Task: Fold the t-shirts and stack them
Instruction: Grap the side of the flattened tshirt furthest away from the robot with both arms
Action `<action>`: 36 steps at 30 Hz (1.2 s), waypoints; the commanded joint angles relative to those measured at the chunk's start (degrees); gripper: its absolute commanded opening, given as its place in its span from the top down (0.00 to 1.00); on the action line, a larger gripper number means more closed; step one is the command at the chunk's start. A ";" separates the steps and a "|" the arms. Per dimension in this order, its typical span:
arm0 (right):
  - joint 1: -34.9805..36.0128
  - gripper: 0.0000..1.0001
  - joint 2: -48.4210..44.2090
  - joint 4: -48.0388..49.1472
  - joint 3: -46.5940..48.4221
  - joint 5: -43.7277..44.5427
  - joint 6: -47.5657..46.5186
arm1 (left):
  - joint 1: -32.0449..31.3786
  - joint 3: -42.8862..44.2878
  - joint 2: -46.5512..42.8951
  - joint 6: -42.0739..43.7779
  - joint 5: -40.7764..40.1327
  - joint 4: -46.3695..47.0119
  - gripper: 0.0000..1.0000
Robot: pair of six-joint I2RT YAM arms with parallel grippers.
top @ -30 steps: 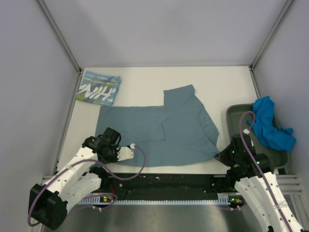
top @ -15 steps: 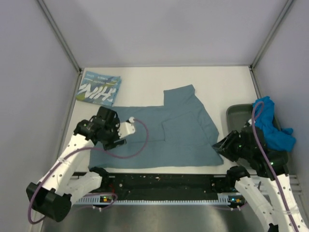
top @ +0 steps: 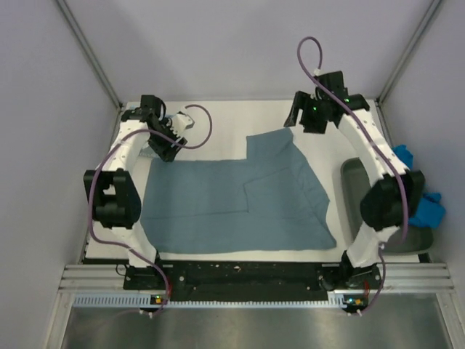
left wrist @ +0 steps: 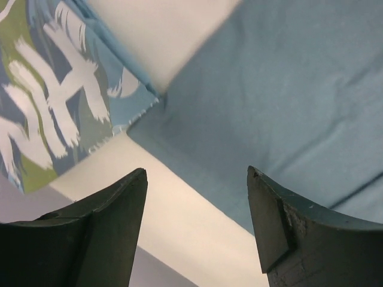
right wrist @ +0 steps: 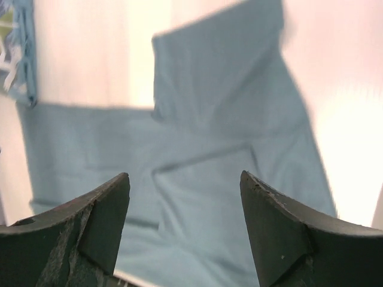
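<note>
My right gripper should close on the far sleeve's tray-side corner [top: 290, 131] [right wrist: 279, 13] of the slate-teal t-shirt, at the end of that sleeve's edge.
A plain slate-teal t-shirt [top: 240, 207] lies in the middle of the table with its near side folded over, one sleeve pointing to the far side. My left gripper [top: 166, 147] hovers open over its far left corner [left wrist: 287, 89], beside the folded teal "NIH" t-shirt [left wrist: 54, 101], which my arm mostly hides from above. Open too, my right gripper [top: 299, 116] hangs above the far sleeve [right wrist: 203, 149]. Nothing is between either pair of fingers. A bright blue t-shirt [top: 427, 209] lies crumpled at the right.
A dark grey-green tray [top: 354, 182] sits at the right edge, under the blue t-shirt and my right arm. White enclosure walls stand close on the left, right and far sides. The black base rail [top: 240, 273] runs along the near edge.
Both arms have swung from the slate-teal shirt's near corners up to its far side. Both grippers have gone from shut to open.
</note>
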 commanded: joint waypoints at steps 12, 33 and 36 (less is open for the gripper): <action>-6.68 0.34 55.02 1.22 46.32 -7.02 -5.24 | -0.40 17.21 24.65 11.06 3.14 0.24 0.28; -6.68 1.00 46.98 11.68 30.88 -28.29 0.50 | -0.40 14.75 26.52 12.38 2.44 -4.16 1.00; -6.68 1.00 37.23 11.86 22.36 -29.97 -3.90 | -0.40 12.21 22.57 10.28 1.56 -3.10 1.00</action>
